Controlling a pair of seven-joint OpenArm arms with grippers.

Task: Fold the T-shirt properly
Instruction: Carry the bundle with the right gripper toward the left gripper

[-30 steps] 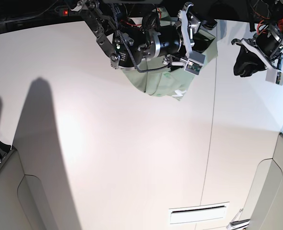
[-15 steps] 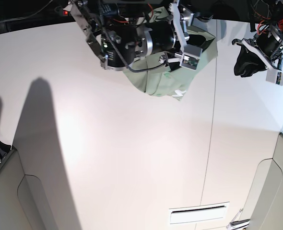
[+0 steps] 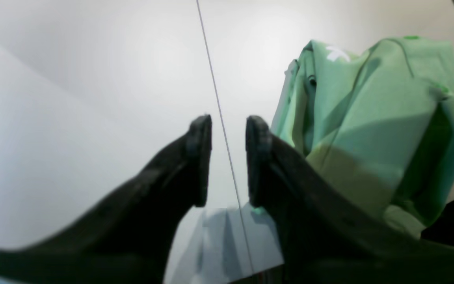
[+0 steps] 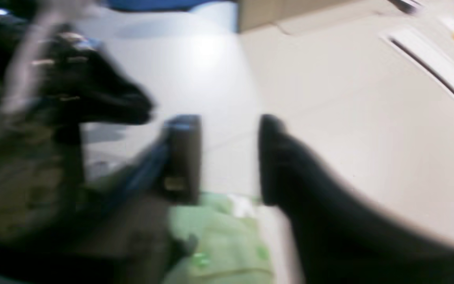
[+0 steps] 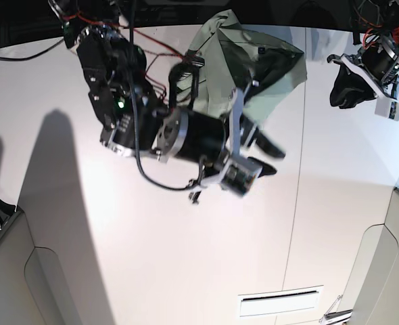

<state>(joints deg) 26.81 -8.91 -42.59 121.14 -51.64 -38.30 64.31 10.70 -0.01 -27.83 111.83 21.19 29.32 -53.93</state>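
My left gripper is to take the side (image 5: 291,59) nearest it of the T-shirt bunched at the table's edge closest to my base, and it should pull the shirt toward the middle before folding.
The pale green T-shirt (image 5: 267,61) lies bunched in a heap at the far edge of the white table. It fills the right side of the left wrist view (image 3: 369,118) and shows low in the blurred right wrist view (image 4: 219,244). My right gripper (image 5: 270,161) hangs over the table's middle, just in front of the shirt. Its jaws are apart and empty (image 4: 229,157). My left gripper (image 5: 345,88) hovers at the far right, beside the shirt. Its fingers stand a narrow gap apart with nothing between them (image 3: 229,157).
A thin seam (image 5: 297,203) runs down the table; it also shows in the left wrist view (image 3: 215,98). A white slotted plate (image 5: 279,302) lies near the front edge. Grey rounded panels (image 5: 44,284) flank the front corners.
My right arm has swung off the shirt and down toward the table's middle, its gripper now free of the cloth. The shirt's upper part is uncovered. The left arm has not moved.
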